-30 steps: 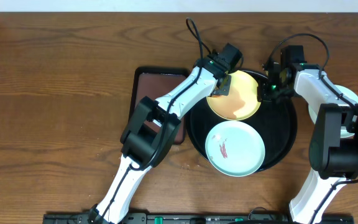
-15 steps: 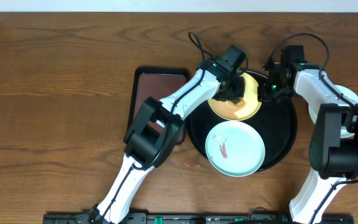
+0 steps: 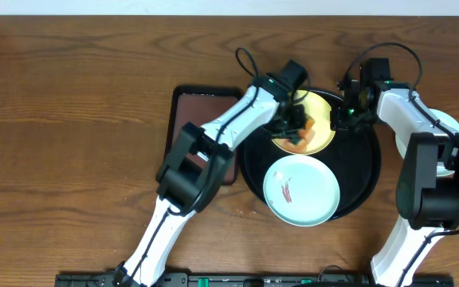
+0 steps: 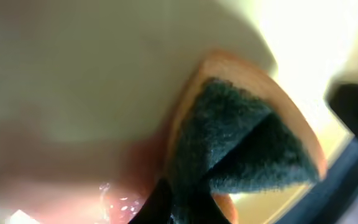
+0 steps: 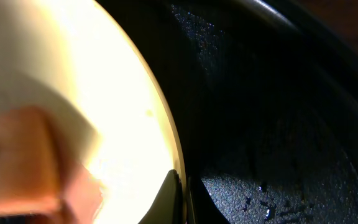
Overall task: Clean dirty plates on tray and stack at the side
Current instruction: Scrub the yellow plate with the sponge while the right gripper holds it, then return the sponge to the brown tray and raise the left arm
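Note:
My left gripper is going to set the sponge down on the rectangular tray's maroon bottom [image 3: 190, 138], towards the rectangular tray's edge farther from the round tray.
The yellow plate [image 3: 320, 118] lies at the back of the round black tray [image 3: 370, 171]. My left gripper [image 3: 296, 126] is shut on an orange sponge with a dark green scouring side [image 3: 301, 134] and presses it onto the plate. In the left wrist view the sponge [image 4: 241, 137] sits between the fingers [image 4: 185, 205], against the yellow plate [image 4: 92, 74]. My right gripper [image 3: 341, 118] is shut on the yellow plate's right rim, as the right wrist view shows [image 5: 182, 199]. A mint-white plate [image 3: 301, 190] with red smears lies at the tray's front. Another pale plate [image 3: 453, 123] shows partly behind the right arm.
A smaller rectangular black tray with a maroon inside [image 3: 202, 108] lies left of the round tray, partly under the left arm. The round tray's wet black floor [image 5: 272, 124] shows beside the yellow plate [image 5: 92, 93]. Brown wooden table all around.
My left gripper has carried the sponge from the yellow plate's left edge to the right and then toward the front across it. The right gripper has kept its hold on the rim.

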Controlling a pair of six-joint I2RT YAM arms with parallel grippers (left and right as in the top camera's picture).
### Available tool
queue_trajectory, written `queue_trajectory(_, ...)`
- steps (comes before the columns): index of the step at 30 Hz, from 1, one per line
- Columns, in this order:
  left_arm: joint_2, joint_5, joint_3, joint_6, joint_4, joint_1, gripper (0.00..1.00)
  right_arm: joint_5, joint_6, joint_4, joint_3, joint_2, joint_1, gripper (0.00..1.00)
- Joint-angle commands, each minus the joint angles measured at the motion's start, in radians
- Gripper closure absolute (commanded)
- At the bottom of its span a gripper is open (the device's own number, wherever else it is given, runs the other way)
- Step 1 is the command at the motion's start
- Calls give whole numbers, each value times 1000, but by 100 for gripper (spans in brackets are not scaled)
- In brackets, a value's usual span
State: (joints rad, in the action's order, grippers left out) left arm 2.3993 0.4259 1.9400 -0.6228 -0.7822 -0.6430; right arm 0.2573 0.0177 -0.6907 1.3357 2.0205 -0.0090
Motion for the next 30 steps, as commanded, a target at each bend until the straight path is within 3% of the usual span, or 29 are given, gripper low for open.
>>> queue_trajectory(1, 15, -273, -5, 105, -49, 67, 93, -21, -15, -2, -1, -16, -2, 99)
queue_trajectory(7, 15, -461, -5, 159, -19, 68, 93, -21, -15, -2, -1, -16, -2, 99)
queue_trajectory(13, 16, -462, -5, 177, 137, 23, 93, -21, -15, -2, -1, -16, -2, 99)
queue_trajectory(19, 16, -321, -5, 174, 257, -18, 93, -21, -15, -2, -1, -16, -2, 99)
queue_trajectory(22, 16, -322, -5, 214, 293, -27, 92, -21, -15, -3, -1, -16, -2, 99)
queue_trajectory(25, 16, -377, -5, 317, 305, -19, 93, -21, -15, -8, -1, -16, -2, 99)
queue_trajectory(30, 16, -416, -5, 346, 222, 38, 93, -21, -15, -9, -1, -16, -2, 99)
